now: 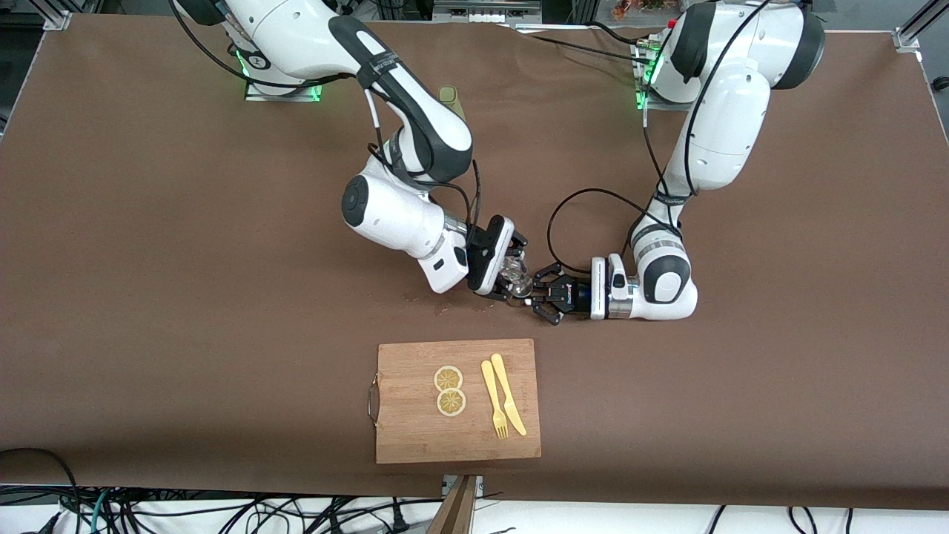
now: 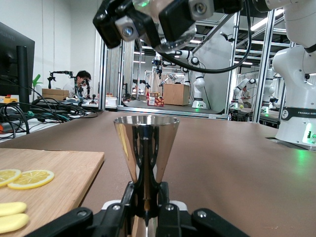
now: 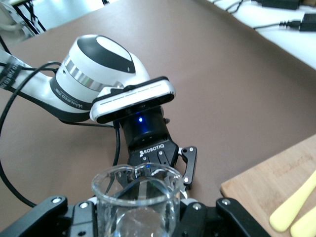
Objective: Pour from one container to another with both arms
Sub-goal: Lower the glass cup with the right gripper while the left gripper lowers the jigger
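Note:
My right gripper is holding the clear glass beaker above the brown table at mid-table and will let go of it on bare table off the cutting board's handle-side corner (image 1: pixel 329 283) nearest my base.
My right gripper (image 1: pixel 508 279) (image 3: pixel 136 213) is shut on a clear glass beaker (image 1: pixel 513 273) (image 3: pixel 134 195), held above the brown table at mid-table with its spout toward the left arm's hand. A shiny metal jigger (image 2: pixel 146 143) is held upright above the table. My left gripper (image 1: pixel 537 295) (image 2: pixel 146 200) is shut on its narrow waist. The right gripper and beaker hang just above the jigger's mouth in the left wrist view. In the right wrist view the left gripper's black body (image 3: pixel 153 148) lies just past the beaker's rim. I see no liquid in the beaker.
A wooden cutting board (image 1: pixel 415 437) (image 2: pixel 54 173) lies nearer the front camera, bearing two lemon slices (image 1: pixel 449 389), a yellow fork (image 1: pixel 493 400) and a yellow knife (image 1: pixel 508 393). A small olive object (image 1: pixel 448 96) sits near the right arm's base.

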